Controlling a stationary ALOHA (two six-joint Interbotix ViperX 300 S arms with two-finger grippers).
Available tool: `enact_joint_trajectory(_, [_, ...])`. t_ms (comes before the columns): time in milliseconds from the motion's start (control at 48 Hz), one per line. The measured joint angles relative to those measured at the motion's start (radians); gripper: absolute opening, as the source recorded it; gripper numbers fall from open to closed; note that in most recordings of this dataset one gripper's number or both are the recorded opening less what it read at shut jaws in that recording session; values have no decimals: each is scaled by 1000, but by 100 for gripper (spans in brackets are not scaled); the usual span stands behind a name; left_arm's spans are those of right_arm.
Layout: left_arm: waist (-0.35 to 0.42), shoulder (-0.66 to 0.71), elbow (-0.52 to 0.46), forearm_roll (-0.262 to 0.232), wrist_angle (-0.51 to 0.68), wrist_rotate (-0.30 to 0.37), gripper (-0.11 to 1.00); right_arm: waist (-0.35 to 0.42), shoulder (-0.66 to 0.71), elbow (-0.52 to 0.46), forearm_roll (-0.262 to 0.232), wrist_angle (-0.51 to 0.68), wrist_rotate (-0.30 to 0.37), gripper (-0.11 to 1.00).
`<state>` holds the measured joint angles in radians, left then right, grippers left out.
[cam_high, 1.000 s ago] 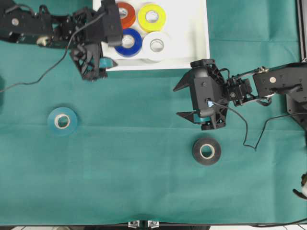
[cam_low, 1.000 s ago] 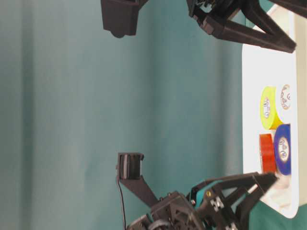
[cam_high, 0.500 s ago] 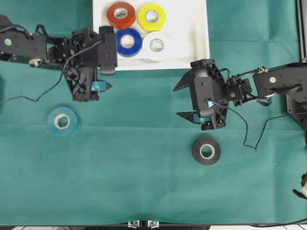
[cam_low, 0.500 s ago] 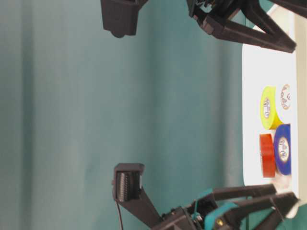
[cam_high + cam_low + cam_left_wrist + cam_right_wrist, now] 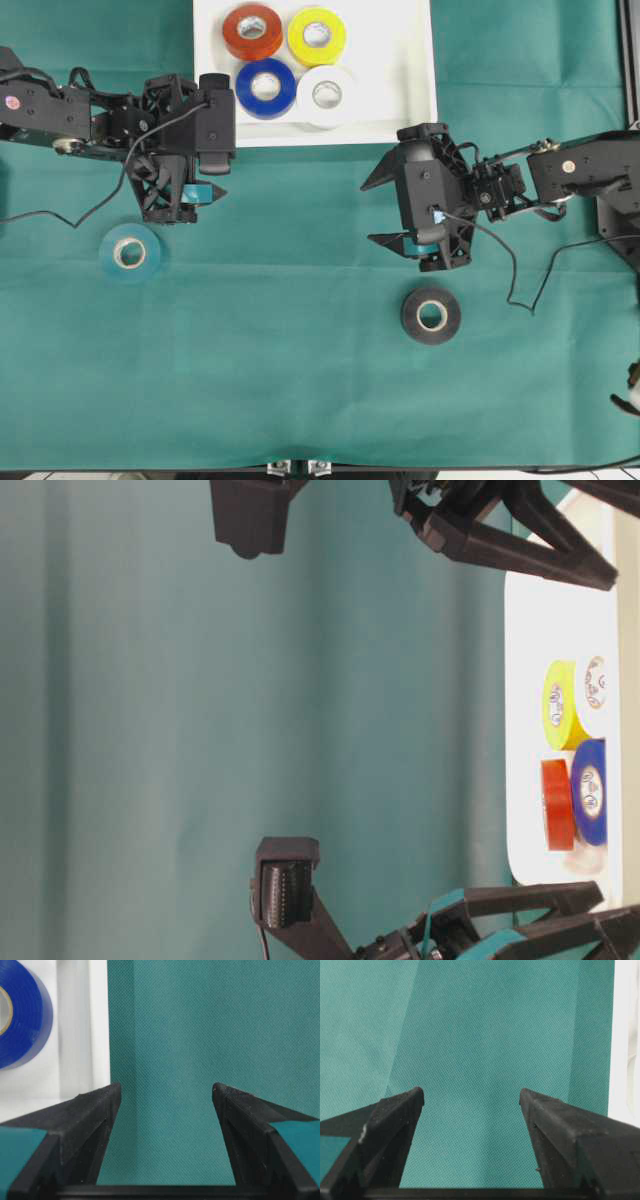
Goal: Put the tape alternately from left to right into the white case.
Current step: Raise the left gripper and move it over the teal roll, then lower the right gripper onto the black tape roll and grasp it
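Observation:
My right gripper is to go next to the black roll and grab its side (image 5: 438, 296) nearest the white case, with one finger inside the black roll's hole.
The white case (image 5: 400, 60) lies at the back of the green cloth. In it are a red-orange roll (image 5: 252, 31), a yellow roll (image 5: 317, 35), a blue roll (image 5: 265, 87) and a white roll (image 5: 326, 94). A teal roll (image 5: 130, 253) lies flat on the cloth at the left, a black roll (image 5: 431, 315) at the right. My left gripper (image 5: 220, 150) is open and empty just in front of the case's left corner, above and to the right of the teal roll. My right gripper (image 5: 371, 212) is open and empty, up and left of the black roll.
In the left wrist view the blue roll (image 5: 25, 1015) and the case rim (image 5: 75, 1035) sit left of the open gripper (image 5: 166, 1089). The right wrist view shows bare cloth between the gripper (image 5: 471, 1092) fingers. A loose cable (image 5: 500, 270) trails from the right arm.
My left arm has drawn back from over the case's left corner, toward the front and left, closer to the teal roll. The right arm has not moved.

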<state>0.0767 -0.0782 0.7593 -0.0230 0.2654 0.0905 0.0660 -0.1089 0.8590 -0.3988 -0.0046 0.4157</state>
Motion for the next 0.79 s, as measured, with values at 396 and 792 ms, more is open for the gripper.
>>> enact_joint_trajectory(396, [0, 0, 0, 0, -11, 0, 94, 2, 0, 15, 0, 0, 2, 85])
enact_joint_trajectory(792, [0, 0, -2, 0, -11, -2, 94, 103, -64, 61, 17, 0, 28, 85])
